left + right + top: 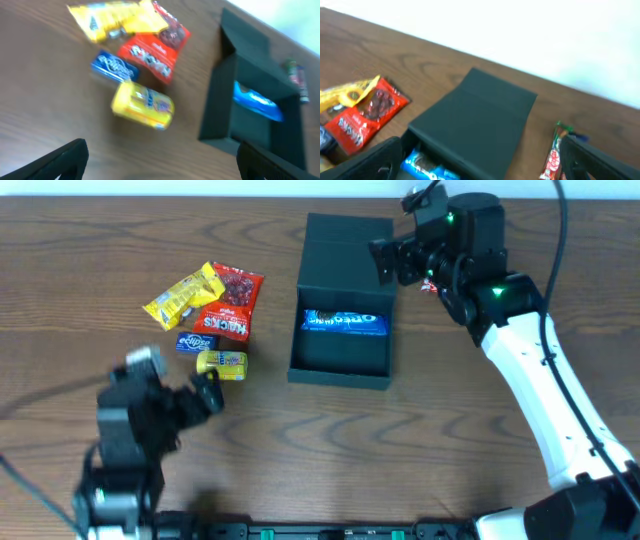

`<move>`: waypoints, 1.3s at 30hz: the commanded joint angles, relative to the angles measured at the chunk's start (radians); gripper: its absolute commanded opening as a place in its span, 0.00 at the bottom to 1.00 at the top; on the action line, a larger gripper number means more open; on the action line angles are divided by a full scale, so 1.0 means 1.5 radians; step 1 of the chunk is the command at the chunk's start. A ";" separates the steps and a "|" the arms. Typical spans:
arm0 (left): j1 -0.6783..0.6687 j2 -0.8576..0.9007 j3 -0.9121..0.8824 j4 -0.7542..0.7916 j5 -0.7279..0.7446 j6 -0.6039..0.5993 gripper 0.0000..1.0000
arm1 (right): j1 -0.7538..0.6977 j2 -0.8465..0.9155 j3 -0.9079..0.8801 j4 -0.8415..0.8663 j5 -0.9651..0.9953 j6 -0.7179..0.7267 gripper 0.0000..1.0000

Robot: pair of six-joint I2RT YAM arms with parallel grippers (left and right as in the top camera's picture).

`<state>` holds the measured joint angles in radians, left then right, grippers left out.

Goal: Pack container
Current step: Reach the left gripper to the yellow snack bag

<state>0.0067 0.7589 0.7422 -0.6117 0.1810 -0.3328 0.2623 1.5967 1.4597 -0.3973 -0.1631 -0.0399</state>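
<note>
The fingers of my left gripper should next move past the yellow cylinder to the yellow packet's middle point(185, 295) point(117, 19), next to the red packet, and close there.
The dark container point(338, 370) stands open at the table's middle, its flap lid point(347, 240) lying back. A blue Oreo packet point(345, 322) lies inside; it also shows in the left wrist view point(257, 102) and the right wrist view point(427, 169). My right gripper point(393, 260) is open and empty, over the lid's right edge point(485, 115). A red KitKat bar point(555, 155) lies right of the container. My left gripper point(207, 392) is open and empty, just in front of a yellow cylinder point(144, 105).
A snack pile lies left of the container: a yellow packet point(185, 295), a red packet point(222, 322), a blue Eclipse packet point(195, 342) and the yellow cylinder point(222, 363). The table's back edge meets a white wall.
</note>
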 commanded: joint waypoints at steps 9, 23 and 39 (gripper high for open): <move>-0.019 0.459 0.298 -0.015 -0.161 0.244 0.96 | -0.056 0.003 0.001 0.012 -0.002 -0.001 0.99; -0.003 0.713 0.326 0.332 -0.244 0.574 1.00 | -0.042 0.003 0.001 -0.110 -0.002 0.064 0.99; 0.007 0.746 0.326 0.289 -0.155 0.629 1.00 | -0.039 0.003 0.001 -0.130 -0.001 0.063 0.99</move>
<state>0.0097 1.8706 1.2098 -0.1761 -0.0639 0.5529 0.1894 1.5970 1.4593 -0.5991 -0.1619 0.0418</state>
